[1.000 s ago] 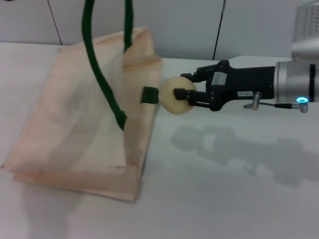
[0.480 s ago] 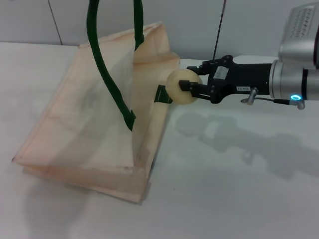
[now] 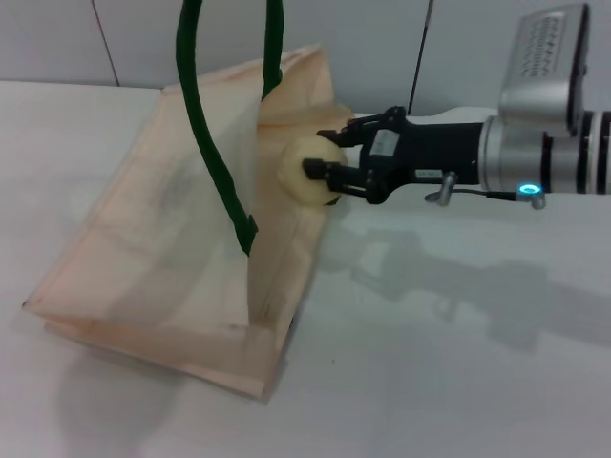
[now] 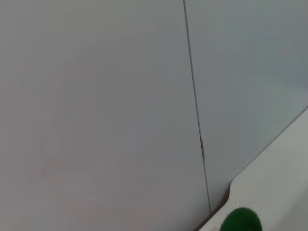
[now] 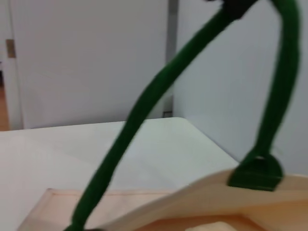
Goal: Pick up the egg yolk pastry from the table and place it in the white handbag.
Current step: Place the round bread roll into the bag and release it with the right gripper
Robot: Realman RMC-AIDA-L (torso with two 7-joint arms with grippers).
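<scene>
Next, my right gripper releases the egg yolk pastry inside the white handbag (image 3: pixel 277 235), beside the lower end of the handbag's green handle at the front.
The white handbag (image 3: pixel 153 248) lies tilted on the table, its mouth facing right. Its dark green rope handles (image 3: pixel 215 162) are pulled straight up out of the head view. My right gripper (image 3: pixel 325 162) reaches in from the right and is shut on the egg yolk pastry (image 3: pixel 301 178), a pale yellow ball held at the bag's open mouth just above the rim. The right wrist view looks across the bag's rim (image 5: pixel 192 202) at a handle (image 5: pixel 144 110) and its green tab (image 5: pixel 255 174). In the left wrist view only a green bit of handle (image 4: pixel 240 220) shows; the left gripper itself is out of view.
The white table (image 3: pixel 458 363) stretches to the right and front of the bag, with the arm's shadow on it. A grey panelled wall (image 3: pixel 57 38) runs close behind the table's back edge.
My right gripper has carried the pastry leftward, from beside the bag's green tab to the bag's open mouth. The bag's upper side has risen and shifted slightly right.
</scene>
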